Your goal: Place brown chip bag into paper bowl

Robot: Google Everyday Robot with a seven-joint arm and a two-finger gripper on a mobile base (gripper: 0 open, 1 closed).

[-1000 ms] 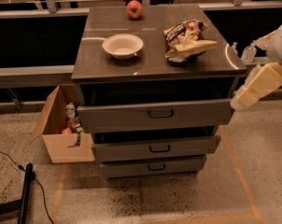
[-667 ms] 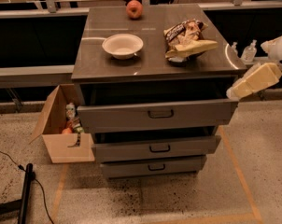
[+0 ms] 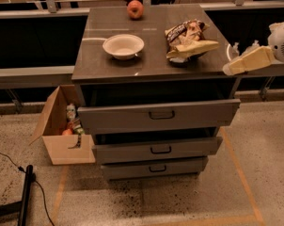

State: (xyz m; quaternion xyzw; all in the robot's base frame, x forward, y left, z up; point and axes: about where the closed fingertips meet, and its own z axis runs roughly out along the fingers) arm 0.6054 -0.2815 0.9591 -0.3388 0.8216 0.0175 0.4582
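The brown chip bag has a crumpled middle (image 3: 190,40) just behind its tan flap. My gripper will go there next and close on it.
The brown chip bag (image 3: 188,37) lies on the right half of the dark cabinet top (image 3: 151,62), crumpled, with a tan flap toward the front. The paper bowl (image 3: 123,45) stands upright and empty to its left, a hand's width away. My gripper (image 3: 243,49) is off the cabinet's right edge, level with the top and right of the bag, touching nothing. It holds nothing. The cream finger reaches left from its white body.
A red apple (image 3: 135,8) sits at the back of the top. The three drawers (image 3: 158,114) below are pulled partly out. An open cardboard box (image 3: 62,131) with small items stands on the floor at left, near a black pole and cable (image 3: 25,192).
My arm has swung upward and slightly left, from below the cabinet's top edge to level with it. The bag, bowl and apple have not moved.
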